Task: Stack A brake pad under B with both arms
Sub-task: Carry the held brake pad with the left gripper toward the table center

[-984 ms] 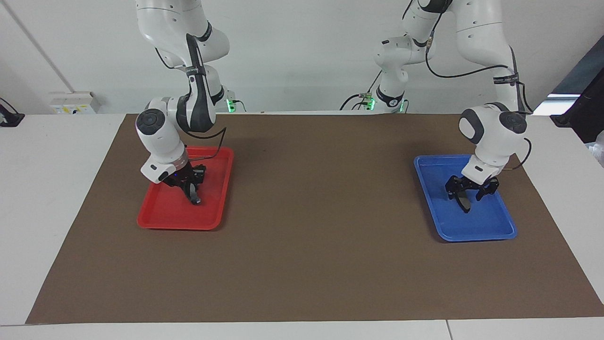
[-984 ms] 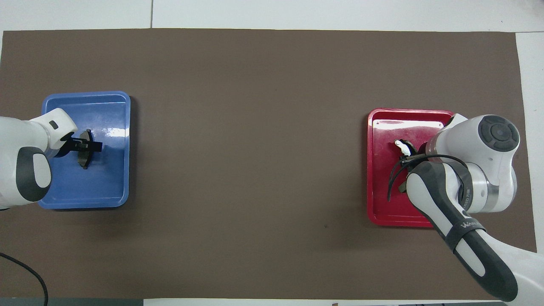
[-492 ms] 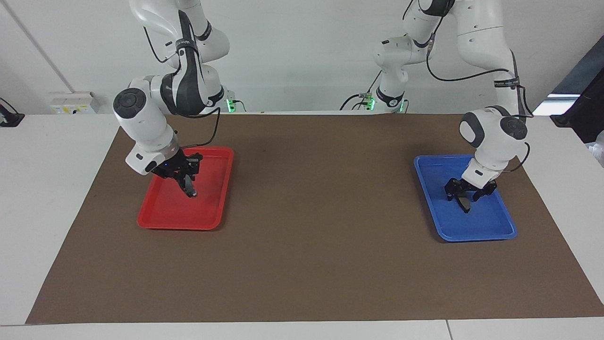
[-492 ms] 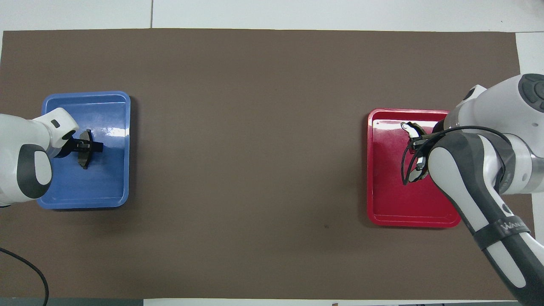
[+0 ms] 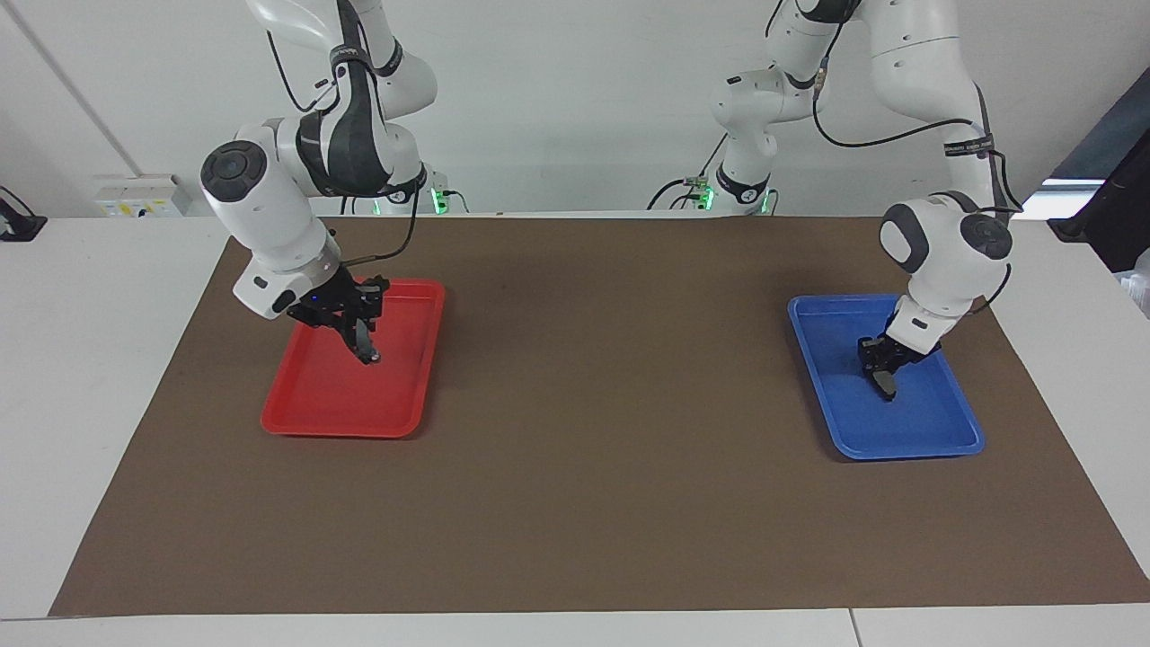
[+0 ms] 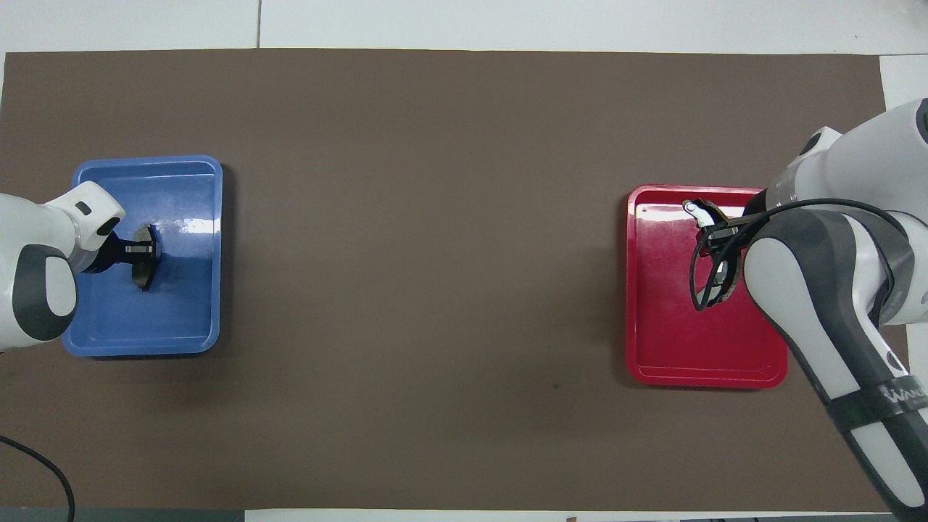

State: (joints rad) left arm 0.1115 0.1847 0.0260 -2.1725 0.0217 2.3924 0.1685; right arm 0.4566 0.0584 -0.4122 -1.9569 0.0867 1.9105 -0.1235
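My left gripper has the A brake pad, still low in the blue tray. It will let go of it on the brown mat [image 6: 421, 275] between the blue tray and the red tray.
The A brake pad [image 5: 888, 386], small and dark grey, is in the blue tray [image 5: 907, 447] at the left arm's end of the table. My left gripper [image 5: 884, 367] is shut on it, low in the tray; both also show in the overhead view, the pad [image 6: 143, 274] and the gripper [image 6: 140, 249]. B [image 5: 367, 349], the curved black pad with a pale strip [image 6: 697, 209], hangs from my shut right gripper [image 5: 361, 334] a little above the red tray [image 5: 341, 422] at the right arm's end.
A brown mat [image 5: 593, 467] covers the table between the two trays. The blue tray [image 6: 145, 161] and the red tray [image 6: 674, 362] hold nothing else. A dark screen [image 5: 1114, 207] stands off the mat at the left arm's end.
My left gripper's fingers have closed on the A brake pad in the blue tray. My right gripper has risen with B above the red tray, and its wrist has swung outward.
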